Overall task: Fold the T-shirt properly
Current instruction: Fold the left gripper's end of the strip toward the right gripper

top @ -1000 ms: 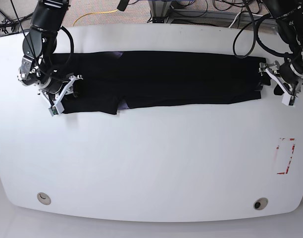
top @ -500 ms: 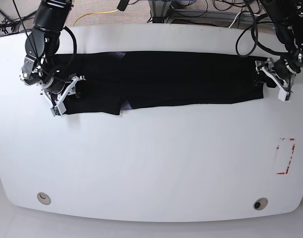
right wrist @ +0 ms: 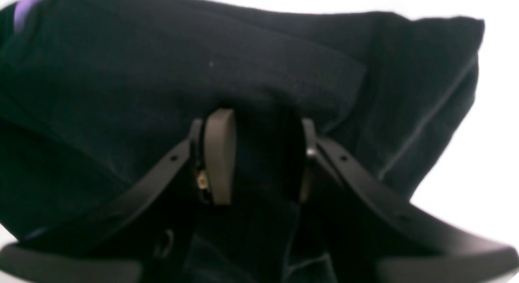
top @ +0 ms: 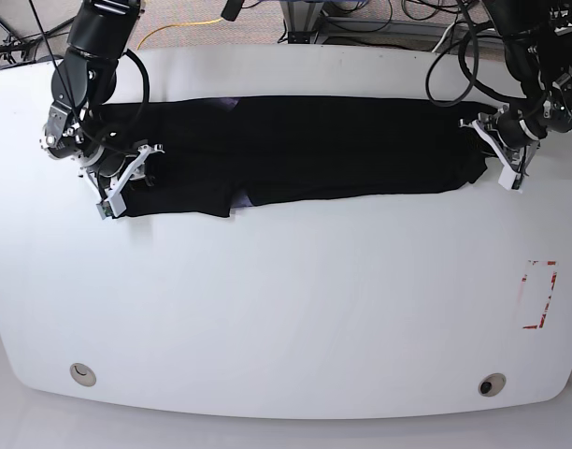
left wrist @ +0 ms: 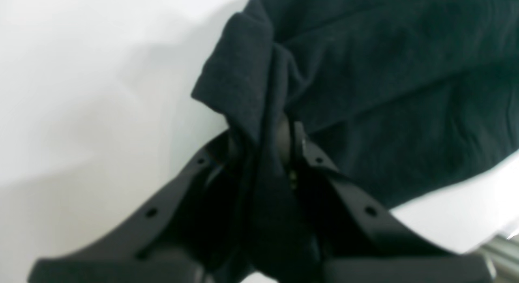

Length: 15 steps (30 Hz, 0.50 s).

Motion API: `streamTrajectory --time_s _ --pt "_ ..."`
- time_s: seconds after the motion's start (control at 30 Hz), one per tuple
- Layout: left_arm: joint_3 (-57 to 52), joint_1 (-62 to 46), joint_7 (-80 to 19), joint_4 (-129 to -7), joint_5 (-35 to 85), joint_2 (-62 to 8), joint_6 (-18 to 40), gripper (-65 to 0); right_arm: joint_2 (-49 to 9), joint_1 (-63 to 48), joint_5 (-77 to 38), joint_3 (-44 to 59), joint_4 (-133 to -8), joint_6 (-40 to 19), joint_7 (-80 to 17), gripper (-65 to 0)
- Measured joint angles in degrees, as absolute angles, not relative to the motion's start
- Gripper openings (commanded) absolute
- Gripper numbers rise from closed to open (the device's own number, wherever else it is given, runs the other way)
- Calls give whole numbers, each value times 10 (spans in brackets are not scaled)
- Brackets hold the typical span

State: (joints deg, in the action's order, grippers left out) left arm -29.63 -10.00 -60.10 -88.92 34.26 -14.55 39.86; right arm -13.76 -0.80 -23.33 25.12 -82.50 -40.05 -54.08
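Next, my left gripper releases the bunched end of the T-shirt on the middle of the black band (top: 309, 161), close to the purple print.
The black T-shirt (top: 305, 148) lies as a long folded band across the far half of the white table (top: 286, 299). A bit of purple print (top: 237, 198) shows at its near edge. My left gripper (top: 498, 154) is at the band's right end. In the left wrist view my left gripper (left wrist: 263, 143) is shut on a bunched fold of the T-shirt (left wrist: 385, 72). My right gripper (top: 125, 183) is at the band's left end. In the right wrist view my right gripper (right wrist: 259, 153) has its pads (right wrist: 219, 153) closed on thick T-shirt fabric (right wrist: 162, 72).
A red-marked rectangle (top: 540, 295) is on the table at the right. Two round holes (top: 81, 374) (top: 492, 384) sit near the front edge. Cables, one of them yellow (top: 178, 28), lie on the floor behind the table.
Both grippers have moved inward toward the table's middle, each with its end of the T-shirt. The right end has shifted left and bunched; the band is a little shorter.
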Motion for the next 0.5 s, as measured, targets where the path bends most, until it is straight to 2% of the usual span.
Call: streamTrajectory --time_s 0.27,0.5 --pt "-264 -156 -604 -1103 341 -151 397 -622 -125 -13 -224 255 -852 -399 -557 -447" --pt "-179 -177 -609 -1134 339 -119 399 -622 -119 -24 -225 252 -863 -399 -557 -447"
